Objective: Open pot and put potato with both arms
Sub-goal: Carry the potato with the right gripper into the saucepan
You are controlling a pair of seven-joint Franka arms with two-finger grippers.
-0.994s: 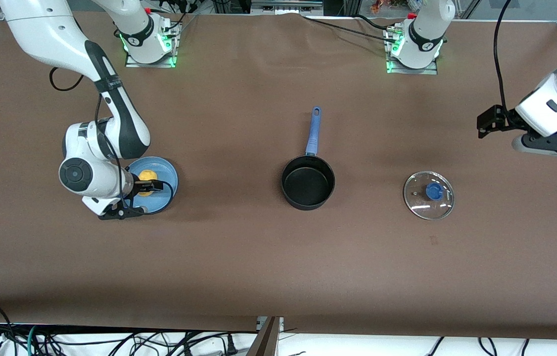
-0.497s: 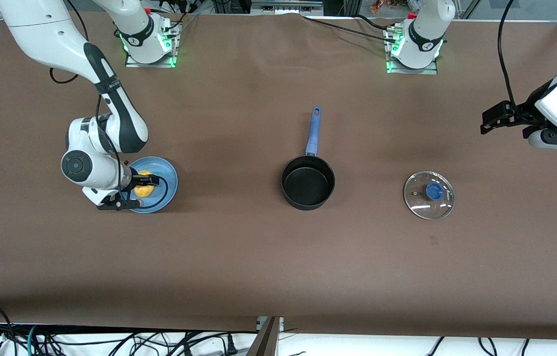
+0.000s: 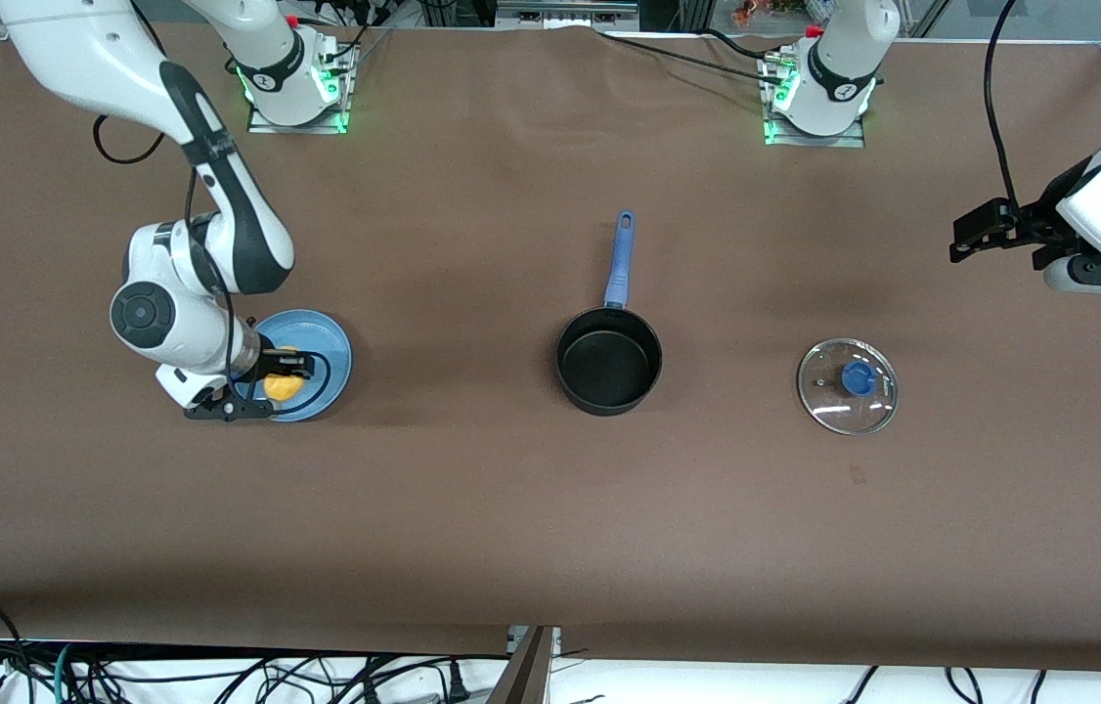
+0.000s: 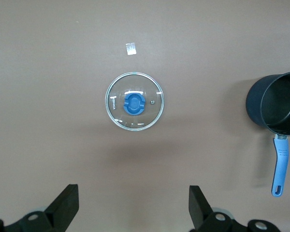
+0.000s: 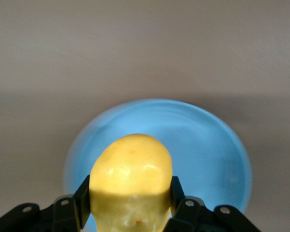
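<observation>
Next, I release the yellow potato from my right gripper inside the black pot (image 3: 617, 386), near the pot's side opposite its blue handle.
The black pot (image 3: 608, 364) with its long blue handle stands open at the table's middle; it also shows in the left wrist view (image 4: 275, 102). Its glass lid (image 3: 847, 385) with the blue knob lies flat on the table toward the left arm's end, and shows in the left wrist view (image 4: 134, 101). My right gripper (image 3: 283, 376) is shut on the yellow potato (image 3: 281, 385), held just over the blue plate (image 3: 328, 354). In the right wrist view the potato (image 5: 131, 179) sits between the fingers (image 5: 82, 198) over the plate (image 5: 208, 150). My left gripper (image 4: 133, 203) is open and empty, high above the table near the lid.
The brown table cloth spreads all round the pot. A small scrap of tape (image 4: 131, 49) lies on the cloth near the lid. Cables hang along the table's near edge.
My right gripper has closed in on the potato and shifted slightly toward the right arm's end over the plate. My left arm has shifted slightly sideways at the same height.
</observation>
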